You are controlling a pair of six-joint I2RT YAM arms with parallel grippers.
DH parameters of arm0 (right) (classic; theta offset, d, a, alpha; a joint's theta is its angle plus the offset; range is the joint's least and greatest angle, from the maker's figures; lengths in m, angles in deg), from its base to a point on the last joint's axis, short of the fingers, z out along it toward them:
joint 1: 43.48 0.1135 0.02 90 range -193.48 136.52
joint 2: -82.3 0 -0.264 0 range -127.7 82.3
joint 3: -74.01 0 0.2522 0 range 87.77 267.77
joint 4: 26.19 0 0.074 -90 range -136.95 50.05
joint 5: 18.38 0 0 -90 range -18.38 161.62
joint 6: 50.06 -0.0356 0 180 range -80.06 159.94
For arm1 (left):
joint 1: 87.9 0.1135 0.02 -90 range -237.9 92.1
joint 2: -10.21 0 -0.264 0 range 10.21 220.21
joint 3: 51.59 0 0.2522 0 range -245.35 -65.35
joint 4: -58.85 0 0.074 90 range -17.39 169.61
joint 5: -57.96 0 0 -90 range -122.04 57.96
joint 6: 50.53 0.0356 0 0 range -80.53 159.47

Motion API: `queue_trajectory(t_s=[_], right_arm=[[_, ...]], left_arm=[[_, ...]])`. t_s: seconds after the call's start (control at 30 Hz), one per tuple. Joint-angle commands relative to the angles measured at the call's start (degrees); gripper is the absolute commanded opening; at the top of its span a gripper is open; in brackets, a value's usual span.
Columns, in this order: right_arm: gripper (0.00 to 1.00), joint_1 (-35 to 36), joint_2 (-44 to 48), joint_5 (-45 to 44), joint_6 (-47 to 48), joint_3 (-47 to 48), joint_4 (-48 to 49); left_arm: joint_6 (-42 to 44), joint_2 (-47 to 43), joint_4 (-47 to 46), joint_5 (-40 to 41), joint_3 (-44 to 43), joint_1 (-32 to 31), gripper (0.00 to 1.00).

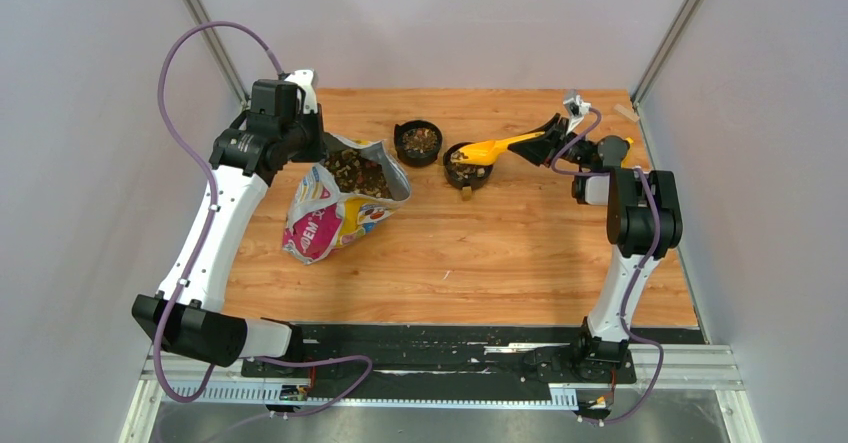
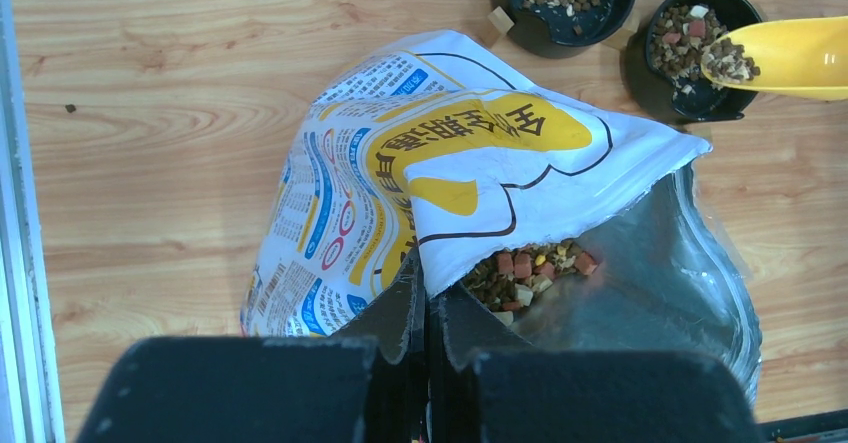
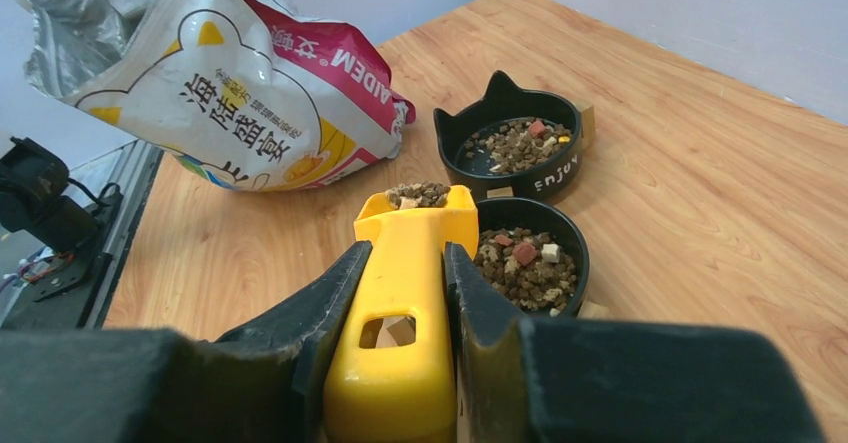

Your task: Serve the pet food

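Observation:
My right gripper needs to put the yellow scoop down on the table (image 1: 509,153) beside the nearer black bowl, opposite the cat-eared bowl.
Pet food (image 2: 530,273) shows as brown kibble with coloured bits inside the open printed bag (image 1: 340,203), which lies at the table's left centre. My left gripper (image 2: 428,293) is shut on the bag's rim and holds the mouth up. My right gripper (image 3: 408,263) is shut on the handle of the yellow scoop (image 3: 410,293). The scoop's front carries a small heap of kibble (image 3: 417,195) and hangs over the edge of the nearer black bowl (image 3: 575,238), which holds kibble. A second, cat-eared black bowl (image 3: 540,178) behind it also holds kibble.
The two bowls (image 1: 418,141) (image 1: 467,166) stand side by side at the table's back centre, right of the bag. A small wooden block (image 1: 466,194) lies just in front of the right bowl. Grey walls close in the left, right and back sides.

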Motion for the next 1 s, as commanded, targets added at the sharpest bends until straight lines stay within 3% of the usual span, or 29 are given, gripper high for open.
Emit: queue_trajectory(t_s=[0.0,0.5,0.97], right_arm=[[0.0,-0.4,1.8,-3.2,6.5,-1.6,-1.6],[0.0,0.7,12.5,-9.7,23.2,-4.8,-27.3],[0.0,3.4,24.7,-16.9,42.8,-1.4,-62.2]], left_arm=[[-0.2,-3.1,-3.7,1.6,-2.0,0.8,0.0],[-0.4,-3.7,-3.9,1.2,-0.9,0.9,0.0],[-0.5,-3.6,-4.2,0.7,-0.7,0.9,0.0]])
